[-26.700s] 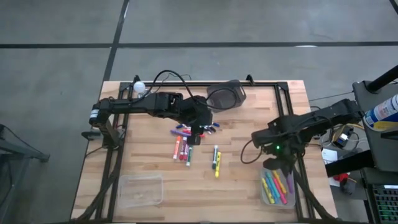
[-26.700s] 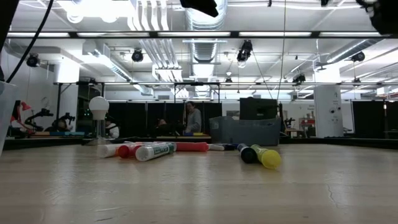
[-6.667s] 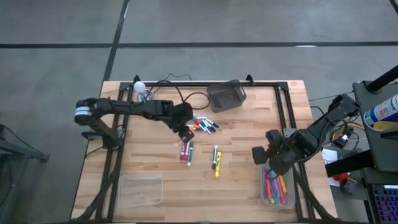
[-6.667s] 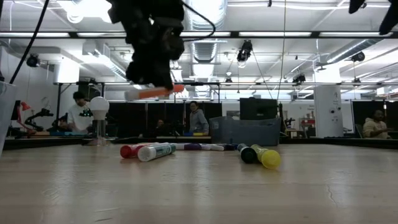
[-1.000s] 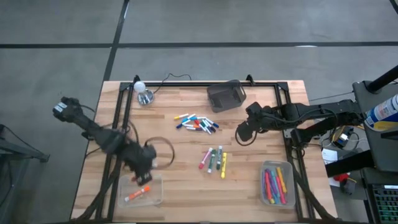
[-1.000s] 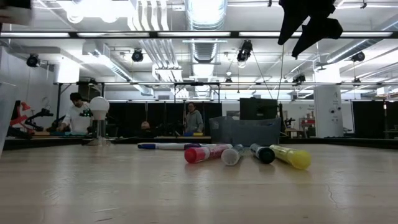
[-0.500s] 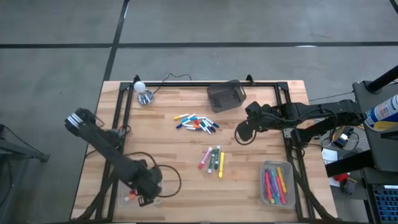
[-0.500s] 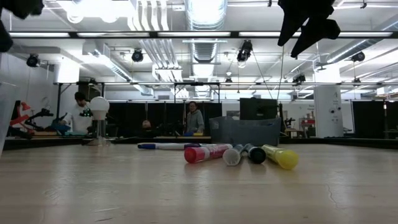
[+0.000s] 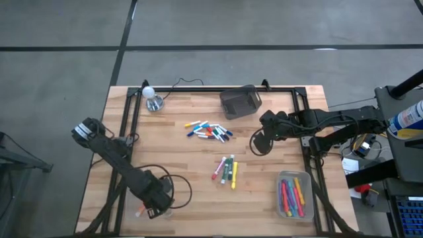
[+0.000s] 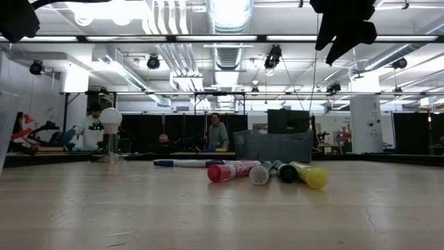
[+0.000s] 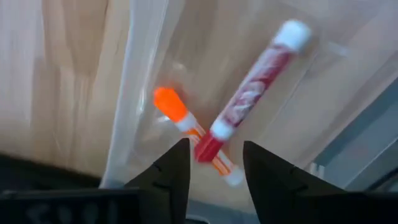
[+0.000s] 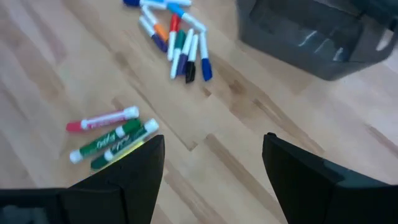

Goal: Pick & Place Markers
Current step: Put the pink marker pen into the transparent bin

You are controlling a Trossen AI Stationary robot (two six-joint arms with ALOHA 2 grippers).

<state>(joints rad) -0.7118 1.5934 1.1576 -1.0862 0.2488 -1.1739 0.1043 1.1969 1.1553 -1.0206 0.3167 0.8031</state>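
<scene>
My left gripper closes next on the cap end [image 9: 215, 174] of the pink marker beside the green markers mid-table.
In the left wrist view a red marker [image 11: 249, 93] with a white cap is falling, just released, above an orange marker [image 11: 189, 127] in a clear tray [image 11: 140, 74]. My left gripper [image 11: 214, 155] hangs open just above them, and the red marker's red end shows between its fingertips. From above, this gripper [image 9: 155, 208] is at the near left. My right gripper [image 12: 211, 162] hovers open, right of centre [image 9: 259, 142], holding nothing. Two loose groups of markers lie on the table, one in the middle [image 9: 226, 170] and one farther back [image 9: 208, 129].
A second clear tray [image 9: 293, 196] at the near right holds several markers. A dark plastic bin [image 9: 240, 101] stands at the far centre and a small bulb lamp [image 9: 151, 99] at the far left. In the low view the middle markers [image 10: 267, 171] lie side by side.
My left gripper has travelled toward the table's near edge, ending over the clear tray at the near left. In the middle group, the yellow marker has rolled in against its neighbours.
</scene>
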